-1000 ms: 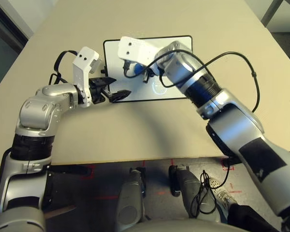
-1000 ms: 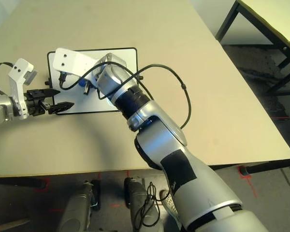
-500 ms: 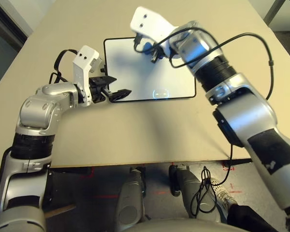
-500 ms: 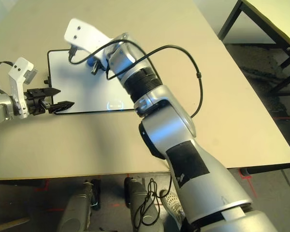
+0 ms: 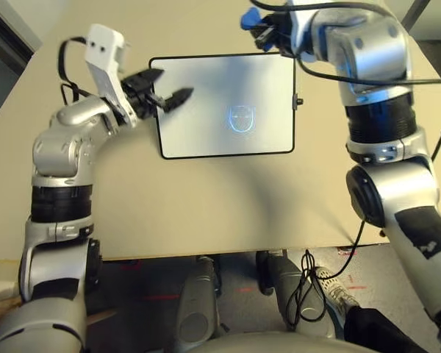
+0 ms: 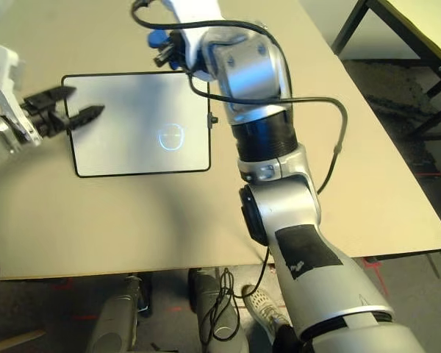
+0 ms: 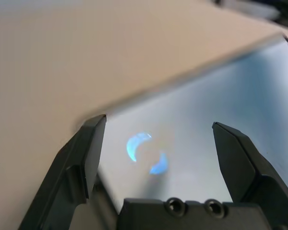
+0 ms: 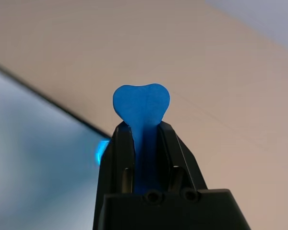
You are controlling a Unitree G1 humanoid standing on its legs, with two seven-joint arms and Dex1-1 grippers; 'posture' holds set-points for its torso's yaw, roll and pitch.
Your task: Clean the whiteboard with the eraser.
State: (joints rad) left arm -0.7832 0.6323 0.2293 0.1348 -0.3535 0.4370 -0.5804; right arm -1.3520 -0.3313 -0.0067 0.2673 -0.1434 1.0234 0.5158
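Note:
Next, my right gripper lets go of the blue eraser on the beige table (image 5: 328, 118) next to the whiteboard's black knob.
The whiteboard (image 5: 206, 132) lies flat on the beige table, and a blue reflection of a light shows on it. My right gripper (image 8: 141, 127) is shut on the blue eraser (image 8: 141, 103). It holds the eraser (image 5: 248, 20) in the air, just past the board's far right corner. My left gripper (image 5: 165, 84) hovers open over the board's far left edge with nothing between its fingers (image 7: 81, 153). Between them, the left wrist view shows blue light reflected in the board.
A black cable (image 6: 338, 132) loops out from my right forearm over the table. The table's front edge (image 5: 206, 254) runs close to my body. A second table (image 6: 411, 37) stands off to the right across a gap of floor.
My right arm has lifted the eraser off the board and swung it past the far edge. My left gripper has moved from the board's near left corner up to its far left edge.

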